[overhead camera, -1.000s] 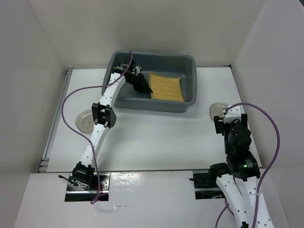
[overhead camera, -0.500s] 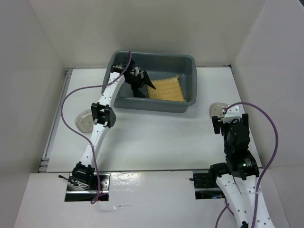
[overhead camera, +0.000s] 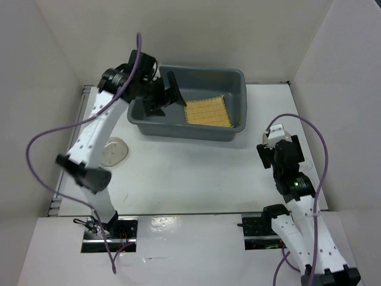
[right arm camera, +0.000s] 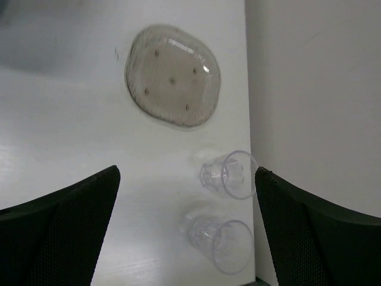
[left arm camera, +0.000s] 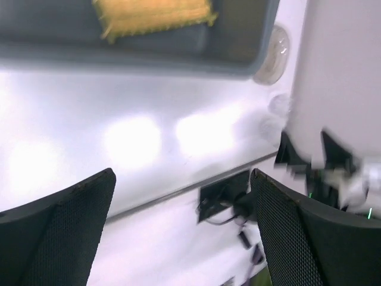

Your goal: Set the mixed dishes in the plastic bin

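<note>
The robot's right gripper needs to next go to the saucer near the two clear glass cups and close on the saucer's edge (overhead camera: 264, 137) (right arm camera: 127, 76) facing the plastic bin.
The dark grey plastic bin (overhead camera: 233, 82) stands at the back of the table. The yellow woven mat (overhead camera: 207, 112) lies inside it, toward its right half, also visible in the left wrist view as the mat (left arm camera: 153, 13) in the bin (left arm camera: 238, 53). My left gripper (overhead camera: 168, 98) hangs open and empty above the bin's left end. One smoky saucer (overhead camera: 114, 150) lies at the table's left. In the right wrist view another saucer (right arm camera: 172, 74) and two clear glass cups (right arm camera: 229, 174) (right arm camera: 220, 241) stand by the right wall. My right gripper (right arm camera: 187, 232) is open above them, holding nothing.
White walls close in the table on the left, back and right; the cups stand right against the right wall (right arm camera: 315, 89). The right arm (left arm camera: 333, 161) shows at the edge of the left wrist view. A purple cable (overhead camera: 53, 134) loops off the left arm.
The left gripper opened and let go of the mat, which now lies in the bin; that arm then rose and drew back leftward. The right gripper opened wider over the cups.
</note>
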`<state>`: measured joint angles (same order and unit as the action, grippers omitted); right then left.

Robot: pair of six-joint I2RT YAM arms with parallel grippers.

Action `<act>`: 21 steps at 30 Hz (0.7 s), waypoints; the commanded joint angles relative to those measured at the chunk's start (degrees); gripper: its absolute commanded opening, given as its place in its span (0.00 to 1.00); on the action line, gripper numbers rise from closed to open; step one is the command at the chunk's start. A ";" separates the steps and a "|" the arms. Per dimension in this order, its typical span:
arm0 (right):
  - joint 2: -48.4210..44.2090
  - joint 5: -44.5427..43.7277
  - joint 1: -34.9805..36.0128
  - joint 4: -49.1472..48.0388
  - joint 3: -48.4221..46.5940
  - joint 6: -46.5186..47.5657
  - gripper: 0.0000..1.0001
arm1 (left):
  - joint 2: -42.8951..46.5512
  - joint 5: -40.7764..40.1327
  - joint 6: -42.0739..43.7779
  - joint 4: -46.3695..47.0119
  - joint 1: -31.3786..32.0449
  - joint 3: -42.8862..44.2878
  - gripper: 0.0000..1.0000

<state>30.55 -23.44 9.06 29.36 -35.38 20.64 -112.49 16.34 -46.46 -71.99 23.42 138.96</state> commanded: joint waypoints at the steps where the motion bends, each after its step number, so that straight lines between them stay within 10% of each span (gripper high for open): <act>1: 6.53 -2.99 -0.45 3.86 -1.80 6.66 0.98 | 15.33 -17.38 0.76 0.77 1.89 -18.23 1.00; 9: 25.82 7.34 -8.25 0.95 -7.41 17.05 0.78 | 54.78 -20.47 -10.40 19.95 2.16 -65.63 1.00; 21: 51.09 22.72 -14.33 2.63 -16.39 24.27 0.85 | 53.42 -21.08 -3.99 14.68 0.57 -68.11 1.00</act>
<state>78.87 -6.52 -5.15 31.35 -47.79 43.09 -59.57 -3.64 -52.62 -58.26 24.49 70.83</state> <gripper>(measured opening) 0.835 1.001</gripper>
